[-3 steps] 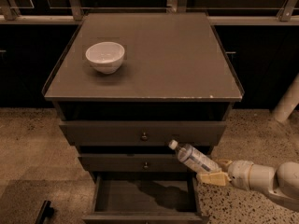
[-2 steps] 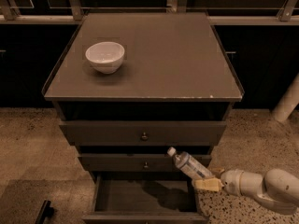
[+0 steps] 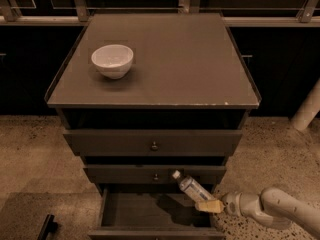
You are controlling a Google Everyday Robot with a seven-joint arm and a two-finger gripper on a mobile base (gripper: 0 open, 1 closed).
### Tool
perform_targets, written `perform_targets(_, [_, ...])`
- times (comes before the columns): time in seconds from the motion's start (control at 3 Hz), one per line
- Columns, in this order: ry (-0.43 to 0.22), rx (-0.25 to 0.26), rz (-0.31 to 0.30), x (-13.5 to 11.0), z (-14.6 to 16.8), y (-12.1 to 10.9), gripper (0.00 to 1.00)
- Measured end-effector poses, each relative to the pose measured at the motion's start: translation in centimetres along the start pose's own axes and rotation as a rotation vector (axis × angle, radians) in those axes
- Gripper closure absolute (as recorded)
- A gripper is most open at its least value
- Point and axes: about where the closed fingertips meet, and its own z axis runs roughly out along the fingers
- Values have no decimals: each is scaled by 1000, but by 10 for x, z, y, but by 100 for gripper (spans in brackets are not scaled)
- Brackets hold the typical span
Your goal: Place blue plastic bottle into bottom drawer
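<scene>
The robot's gripper should release the blue plastic bottle inside the bottom drawer, on the bottle's dark shadow (image 3: 185, 203).
The blue plastic bottle (image 3: 191, 188) is a small clear bottle with a white cap. It is tilted, cap up and to the left, over the right side of the open bottom drawer (image 3: 150, 211). My gripper (image 3: 207, 205) comes in from the lower right and is shut on the bottle's lower end. The bottle hangs above the drawer's inside and throws a shadow on the drawer floor. The drawer is pulled out and I see nothing lying in it.
A white round bowl (image 3: 112, 60) stands on the cabinet top (image 3: 200, 64) at the left. The two upper drawers (image 3: 154, 143) with small knobs are nearly shut. A dark object (image 3: 46, 227) lies on the speckled floor at the lower left. A rail runs behind the cabinet.
My gripper has moved left and down with the bottle, from beside the cabinet's right edge to over the open bottom drawer.
</scene>
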Motion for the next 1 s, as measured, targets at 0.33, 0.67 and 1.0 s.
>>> perform_targets(0.33, [5,-5,6,4,5,-1,100])
perform_targets(0.67, [9,-4,41,15,12,-10,100])
perform_targets(1.0, [33,-18,94,31,33,-28,100])
